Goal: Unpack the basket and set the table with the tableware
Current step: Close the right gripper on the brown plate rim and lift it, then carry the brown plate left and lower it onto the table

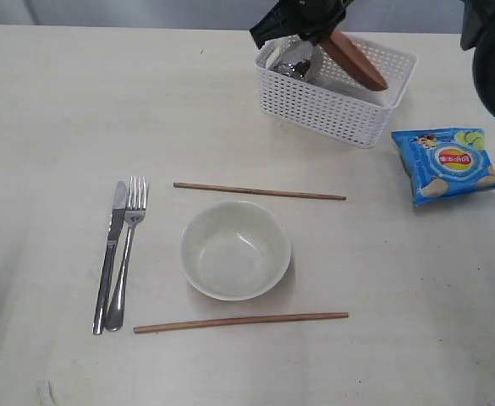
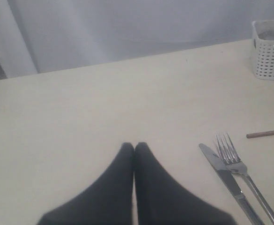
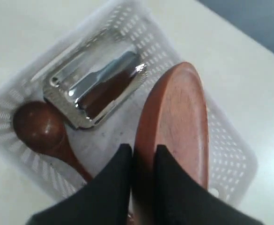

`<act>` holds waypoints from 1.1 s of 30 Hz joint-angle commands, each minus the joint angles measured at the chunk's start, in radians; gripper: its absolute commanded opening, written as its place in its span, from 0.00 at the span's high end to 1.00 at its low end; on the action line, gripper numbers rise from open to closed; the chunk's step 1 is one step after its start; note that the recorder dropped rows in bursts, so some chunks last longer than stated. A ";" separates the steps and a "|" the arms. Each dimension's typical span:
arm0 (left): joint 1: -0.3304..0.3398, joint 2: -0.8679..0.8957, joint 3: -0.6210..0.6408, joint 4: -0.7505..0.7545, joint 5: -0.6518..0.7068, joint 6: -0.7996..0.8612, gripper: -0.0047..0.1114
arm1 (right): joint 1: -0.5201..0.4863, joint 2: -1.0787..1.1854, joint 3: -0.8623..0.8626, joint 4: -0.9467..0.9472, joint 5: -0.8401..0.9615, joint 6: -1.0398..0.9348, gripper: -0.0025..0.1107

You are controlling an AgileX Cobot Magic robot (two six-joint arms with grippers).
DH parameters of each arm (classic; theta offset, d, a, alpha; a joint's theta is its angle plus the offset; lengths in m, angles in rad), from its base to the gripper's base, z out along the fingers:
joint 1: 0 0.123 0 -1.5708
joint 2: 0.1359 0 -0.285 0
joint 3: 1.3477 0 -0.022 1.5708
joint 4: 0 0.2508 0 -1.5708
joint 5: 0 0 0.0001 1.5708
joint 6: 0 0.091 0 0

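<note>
My right gripper is going to set the reddish-brown plate down on the bare table point(image 1: 243, 130) between the basket and the nearest chopstick.
The white lattice basket point(image 1: 336, 106) point(image 3: 230, 159) stands at the back right of the cream table point(image 1: 52, 127). My right gripper point(image 1: 319, 25) point(image 3: 144, 152) is shut on the rim of the reddish-brown plate point(image 3: 179, 122) point(image 1: 357, 61), which is held tilted above the basket. Beside it lie the steel cup point(image 3: 97, 89) point(image 1: 296, 61) on its side and the dark red spoon point(image 3: 40, 126). On the table are the knife point(image 1: 109, 254), fork point(image 1: 127, 249), white bowl point(image 1: 234, 249) and two chopsticks point(image 1: 260, 191) point(image 1: 240, 321). My left gripper point(image 2: 134, 146) is shut and empty over bare table, left of the knife point(image 2: 225, 173) and fork point(image 2: 242, 171).
A blue chip bag point(image 1: 450, 165) lies on the table right of the basket. A dark arm part point(image 1: 492, 59) hangs at the top right corner. One chopstick end point(image 2: 266, 134) and the basket's corner point(image 2: 270, 58) show in the left wrist view.
</note>
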 commanded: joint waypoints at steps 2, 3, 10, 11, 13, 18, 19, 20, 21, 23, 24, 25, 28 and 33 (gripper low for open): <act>0.002 -0.003 0.002 -0.001 -0.004 0.000 0.96 | -0.005 0.000 -0.116 -0.005 0.054 -0.071 0.98; 0.002 -0.003 0.002 -0.001 -0.004 0.000 0.96 | -0.004 -0.003 -0.140 0.026 0.060 -0.090 0.98; 0.002 -0.003 0.002 -0.001 -0.004 0.000 0.96 | 0.065 -0.016 -0.229 0.198 0.089 -0.186 0.98; 0.002 -0.003 0.002 -0.001 -0.004 0.000 0.96 | 0.084 -0.016 -0.229 0.209 0.089 -0.190 0.98; 0.002 -0.003 0.002 -0.001 -0.004 0.000 0.96 | 0.123 -0.016 -0.229 0.218 0.089 -0.204 0.98; 0.002 -0.003 0.002 -0.001 -0.004 0.000 0.96 | 0.205 -0.014 -0.195 0.290 0.089 -0.244 0.98; 0.002 -0.003 0.002 -0.001 -0.004 0.000 0.96 | 0.220 -0.014 -0.182 0.318 0.089 -0.267 0.98; 0.002 -0.003 0.002 -0.001 -0.004 0.000 0.96 | 0.232 -0.014 -0.166 0.342 0.089 -0.286 0.98; 0.002 -0.003 0.002 -0.001 -0.004 0.000 0.96 | 0.245 -0.014 -0.152 0.365 0.083 -0.299 0.98; 0.002 -0.003 0.002 -0.001 -0.004 0.000 0.96 | 0.267 -0.009 -0.125 0.370 0.050 -0.307 0.98; 0.002 -0.003 0.002 -0.001 -0.004 0.000 0.96 | 0.272 -0.007 -0.111 0.373 0.033 -0.304 0.98; 0.002 -0.003 0.002 -0.001 -0.004 0.000 0.96 | 0.274 -0.002 -0.102 0.385 0.020 -0.301 0.98; 0.002 -0.003 0.002 -0.001 -0.004 0.000 0.96 | 0.274 0.023 -0.100 0.373 0.018 -0.301 0.98; 0.002 -0.003 0.002 -0.001 -0.004 0.000 0.96 | 0.274 0.073 -0.098 0.228 -0.005 -0.301 0.98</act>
